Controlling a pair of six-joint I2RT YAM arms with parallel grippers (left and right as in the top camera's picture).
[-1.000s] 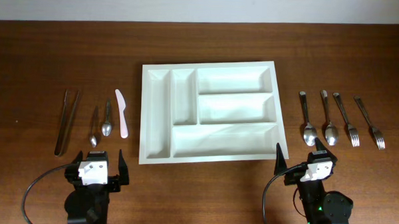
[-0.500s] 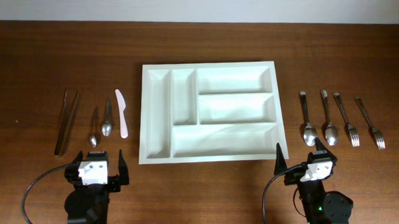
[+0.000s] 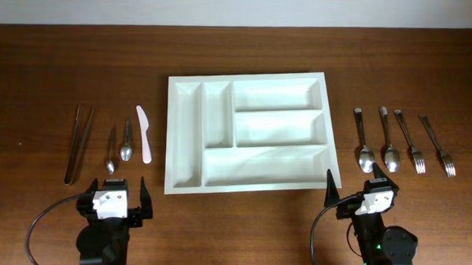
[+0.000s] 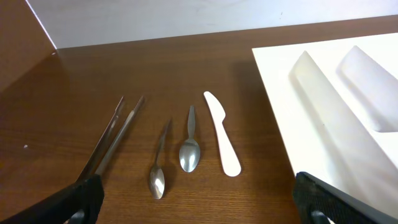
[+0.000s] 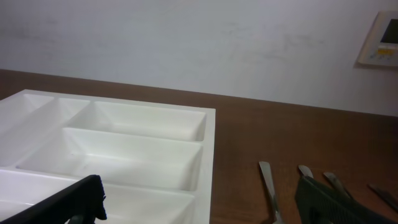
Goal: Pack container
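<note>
Next, I close my right gripper on the spoon nearest the white container, on the forks' side, taking it by the lower part of the spoon's handle (image 3: 363, 138) (image 5: 273, 205).
The white container (image 3: 171, 130) lies mid-table with all five compartments empty; its rim also shows in the left wrist view (image 4: 280, 112) and the right wrist view (image 5: 209, 155). To its left lie metal tongs (image 3: 78, 143), a small spoon (image 3: 112, 152), a bigger spoon (image 3: 127, 140) and a white knife (image 3: 144, 133). On its right are two spoons (image 3: 364, 141) and two forks (image 3: 409, 142). My left gripper (image 3: 114, 193) is open just short of the left cutlery, holding nothing. Near the tray's front right corner my right gripper (image 3: 360, 182) is open and empty too.
The brown wooden table ends at a pale wall (image 5: 186, 43) behind the tray. A wall panel (image 5: 380, 37) shows at the far right. A cable (image 3: 40, 224) loops beside the left arm's base at the front edge.
</note>
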